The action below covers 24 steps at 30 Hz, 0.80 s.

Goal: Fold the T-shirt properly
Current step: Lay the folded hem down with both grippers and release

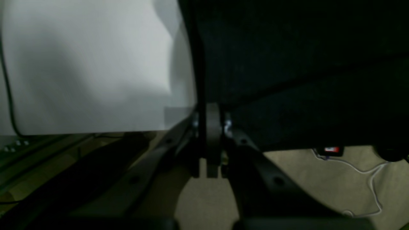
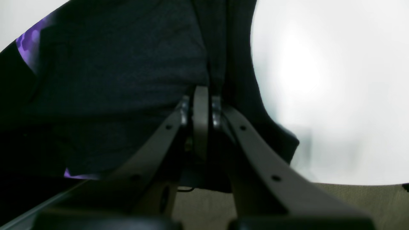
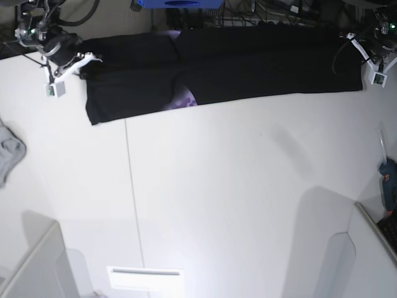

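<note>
The black T-shirt [image 3: 99,93] hangs over the table's edge nearest me, so next my right gripper should help move it outward, farther onto the table.
The black T-shirt [image 3: 248,68] lies stretched as a long band along the table's edge nearest me, with a bit of purple print [image 3: 186,99] showing at a fold. My right gripper [image 3: 82,62] is shut on its left end. In the right wrist view the jaws [image 2: 201,95] pinch black fabric [image 2: 121,80] with purple print at the left. My left gripper [image 3: 363,54] is shut on the shirt's right end. In the left wrist view the closed gripper [image 1: 212,111] clamps the black cloth [image 1: 303,80], lifted a little above the white table [image 1: 80,64].
A small light-grey cloth [image 3: 9,152] lies at the table's left edge. Grey bins stand at the far left [image 3: 31,267] and far right [image 3: 372,248] corners. A blue object [image 3: 180,3] and cables sit on my side of the shirt. The white table [image 3: 236,186] spreads in front.
</note>
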### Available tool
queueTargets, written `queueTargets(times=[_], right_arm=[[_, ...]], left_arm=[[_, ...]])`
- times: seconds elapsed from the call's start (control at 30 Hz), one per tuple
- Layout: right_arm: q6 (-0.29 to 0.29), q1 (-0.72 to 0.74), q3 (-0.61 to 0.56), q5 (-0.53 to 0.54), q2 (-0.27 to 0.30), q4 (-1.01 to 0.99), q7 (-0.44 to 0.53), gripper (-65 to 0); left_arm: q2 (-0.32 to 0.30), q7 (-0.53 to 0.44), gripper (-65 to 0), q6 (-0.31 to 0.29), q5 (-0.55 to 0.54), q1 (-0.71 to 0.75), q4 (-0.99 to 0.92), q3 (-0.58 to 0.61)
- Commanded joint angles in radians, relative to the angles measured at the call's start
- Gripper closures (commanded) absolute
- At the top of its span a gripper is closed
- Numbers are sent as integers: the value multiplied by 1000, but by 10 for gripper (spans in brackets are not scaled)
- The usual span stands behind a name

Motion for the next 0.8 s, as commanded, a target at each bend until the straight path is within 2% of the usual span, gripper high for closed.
queueTargets(times=[0.0, 0.03, 0.13, 0.2, 0.3, 0.37, 0.47, 0.53, 0.6, 0.63, 0.7, 0.73, 0.77], right_arm=[[5, -3, 10, 9, 11, 15, 15, 0], [5, -3, 10, 9, 11, 15, 15, -2], [5, -3, 10, 10, 10, 15, 15, -152], [5, -3, 10, 10, 5, 15, 15, -222], [5, -5, 12, 10, -2, 18, 15, -279], [5, -5, 29, 12, -4, 20, 18, -278], [6, -5, 93, 12, -38, 24, 67, -278], [8, -9, 138, 10, -51, 47, 108, -278], [49, -14, 156, 10, -51, 75, 122, -278], [94, -16, 159, 10, -51, 82, 120, -276], [189, -16, 153, 10, -51, 90, 120, -254], [224, -14, 150, 10, -53, 90, 119, -219], [258, -13, 133, 10, -59, 89, 119, -156]], left_arm=[[-15, -8, -23, 3, 12, 6, 17, -11], [-15, -8, -71, 3, 12, 6, 17, -11], [-13, -8, -227, 3, 12, 6, 17, -11], [-13, -8, -326, 3, 12, 6, 17, -11], [-13, -8, -431, 3, 12, 6, 19, -13], [-13, -10, -466, 3, 12, 6, 19, -15], [-10, -10, -472, 0, 6, 6, 43, -42], [5, -10, -469, 0, -43, 6, 45, -91], [5, -8, -439, 0, -121, 9, 45, -142], [3, -8, -387, 0, -164, 13, 42, -162], [3, -7, -197, 0, -209, 15, 39, -168], [5, -7, -95, 0, -207, 15, 37, -166], [6, -5, 0, 2, -195, 9, 37, -165]])
